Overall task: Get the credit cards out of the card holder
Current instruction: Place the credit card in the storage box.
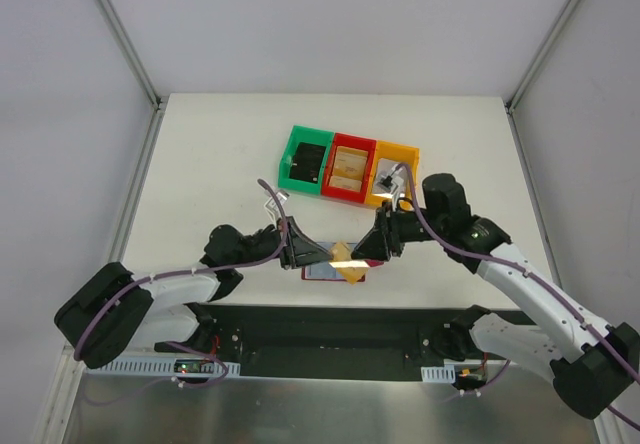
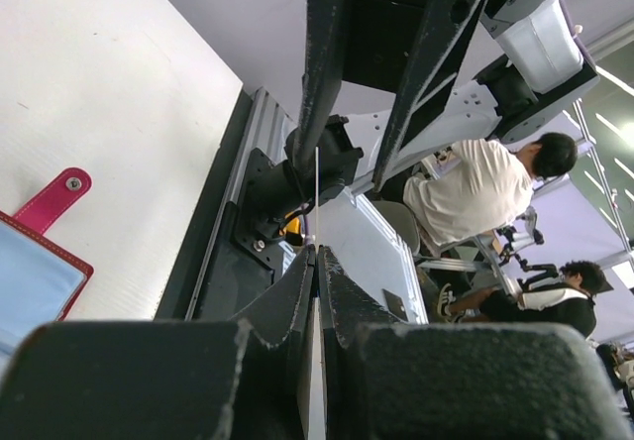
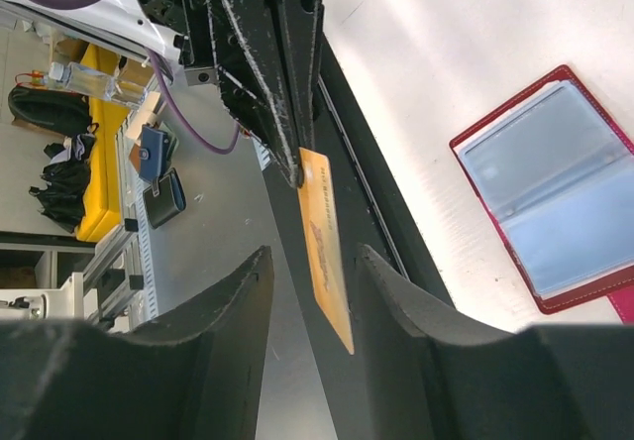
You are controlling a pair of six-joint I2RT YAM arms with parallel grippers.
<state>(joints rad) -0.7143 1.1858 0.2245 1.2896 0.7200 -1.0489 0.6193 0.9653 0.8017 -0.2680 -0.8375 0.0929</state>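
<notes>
My right gripper needs to line up straight and pinch the card's loose end (image 3: 339, 323) before my left gripper lets go, as the orange credit card is slanting toward one finger.
The card holder (image 1: 330, 275) lies open on the table near the front edge, dark red outside with two grey-blue panels (image 3: 555, 187) inside. Its red strap tab (image 2: 54, 200) shows in the left wrist view. My left gripper (image 1: 303, 255) is shut on one end of an orange credit card (image 1: 347, 260), held in the air above the holder. In the left wrist view that card (image 2: 316, 371) appears only as a thin pale edge between the shut fingers. My right gripper (image 3: 315, 262) stands open around the card's (image 3: 329, 252) free end, which lies close to one finger.
Three small bins stand in a row behind the holder: green (image 1: 305, 162), red (image 1: 350, 169) and yellow (image 1: 393, 176), each with things inside. The black front rail of the table (image 1: 340, 319) runs just below the grippers.
</notes>
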